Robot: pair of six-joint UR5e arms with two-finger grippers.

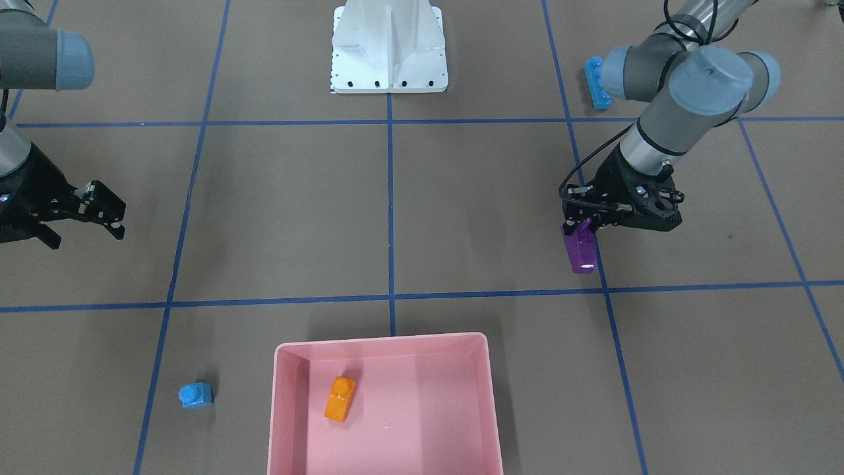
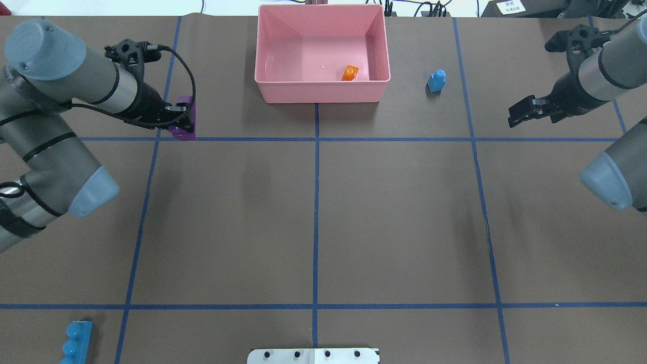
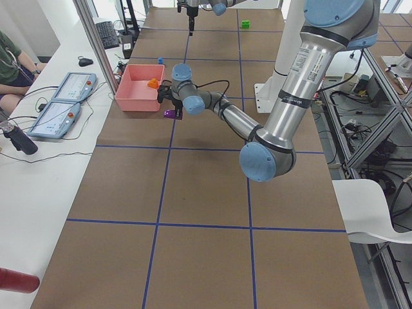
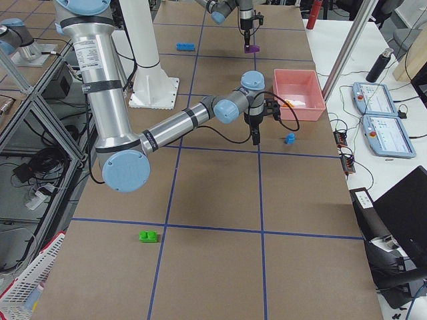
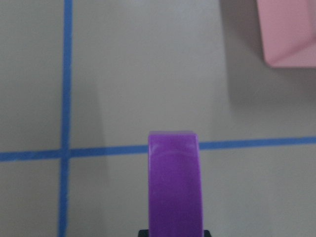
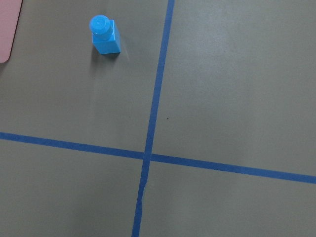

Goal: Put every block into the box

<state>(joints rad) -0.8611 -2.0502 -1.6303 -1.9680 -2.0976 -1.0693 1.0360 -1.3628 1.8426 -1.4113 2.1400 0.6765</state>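
Observation:
The small blue brick's body (image 1: pixel 201 394) (image 6: pixel 106 42) is next for my right gripper, which should close there with one finger on the brick's side toward the pink box.
My left gripper (image 1: pixel 581 231) is shut on the purple brick (image 1: pixel 580 251), which hangs from the fingers low over the table, left of the pink box (image 2: pixel 323 93) in the overhead view. The wrist view shows the purple brick (image 5: pixel 174 187) over a blue tape line, with the box corner (image 5: pixel 291 34) at the upper right. An orange brick (image 1: pixel 339 398) lies inside the box. My right gripper (image 1: pixel 89 237) is open and empty, off to the side of the small blue brick (image 2: pixel 436 81), which stands beside the box. The long blue brick (image 2: pixel 76 341) lies near my left arm's base. The green brick (image 4: pixel 148 235) lies far off on my right side.
The white robot base (image 1: pixel 389 59) stands at the table's near middle edge. Blue tape lines (image 2: pixel 316 202) divide the brown table into squares. The small blue brick also shows in the right wrist view (image 6: pixel 104 35). Operators' tablets (image 4: pixel 383 127) lie on a side bench beyond the box.

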